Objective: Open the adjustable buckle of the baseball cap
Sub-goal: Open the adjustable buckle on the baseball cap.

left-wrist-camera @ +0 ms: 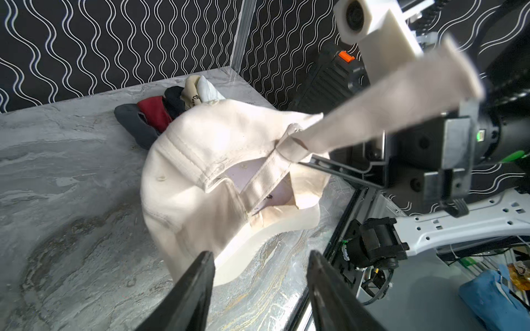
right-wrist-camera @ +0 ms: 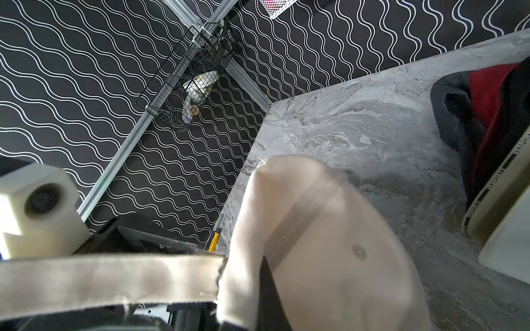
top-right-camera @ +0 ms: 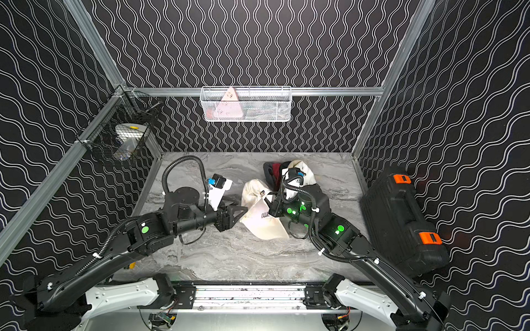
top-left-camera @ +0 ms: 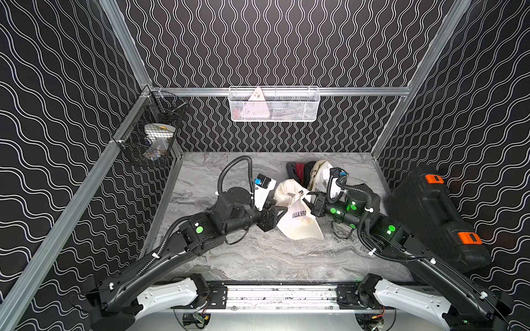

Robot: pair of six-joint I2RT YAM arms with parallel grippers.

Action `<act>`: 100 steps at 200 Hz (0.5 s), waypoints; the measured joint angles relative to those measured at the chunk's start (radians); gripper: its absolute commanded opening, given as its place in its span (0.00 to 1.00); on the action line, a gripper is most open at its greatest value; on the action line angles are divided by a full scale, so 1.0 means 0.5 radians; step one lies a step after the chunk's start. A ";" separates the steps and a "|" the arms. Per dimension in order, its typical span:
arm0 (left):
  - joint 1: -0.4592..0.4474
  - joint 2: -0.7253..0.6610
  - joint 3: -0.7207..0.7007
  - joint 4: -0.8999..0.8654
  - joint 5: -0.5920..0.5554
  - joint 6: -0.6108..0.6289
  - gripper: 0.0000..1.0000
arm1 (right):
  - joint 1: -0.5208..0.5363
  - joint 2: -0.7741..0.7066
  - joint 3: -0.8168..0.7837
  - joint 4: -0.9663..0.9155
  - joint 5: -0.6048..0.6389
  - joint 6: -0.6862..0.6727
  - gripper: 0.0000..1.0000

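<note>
The robot's right gripper alone holds the cap at the buckle, so the left gripper needs to first pinch the strap across the back opening (left-wrist-camera: 263, 184), near the buckle.
A cream baseball cap (top-left-camera: 298, 220) is held up over mid-table in both top views, open inside up, its back opening toward my left wrist camera. Its strap (left-wrist-camera: 387, 94) runs through the buckle (left-wrist-camera: 295, 140) and sticks out loose and blurred. My right gripper (top-left-camera: 307, 200) is shut on the cap's cloth right at the buckle, and cloth (right-wrist-camera: 329, 243) covers its jaws in the right wrist view. Just left of the cap, my left gripper (left-wrist-camera: 261, 275) stands open, its fingers (left-wrist-camera: 200, 286) apart with the cap's edge and the table showing between them.
A pile of other caps (top-left-camera: 309, 170) lies behind the cream one. A black case with orange latches (top-left-camera: 430, 217) leans at the right wall. A black wire basket (top-left-camera: 152, 129) and a white mesh basket (top-left-camera: 274, 104) hang on the walls. The table's front edge (left-wrist-camera: 347, 212) runs close by.
</note>
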 measured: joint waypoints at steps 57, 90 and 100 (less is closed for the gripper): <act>-0.115 0.005 -0.084 0.152 -0.188 0.166 0.59 | 0.000 0.052 0.056 -0.021 -0.031 0.096 0.00; -0.186 0.098 -0.063 0.220 -0.297 0.275 0.59 | 0.000 0.071 0.063 -0.022 -0.053 0.122 0.00; -0.197 0.122 -0.058 0.242 -0.331 0.311 0.58 | 0.000 0.077 0.065 -0.022 -0.066 0.132 0.00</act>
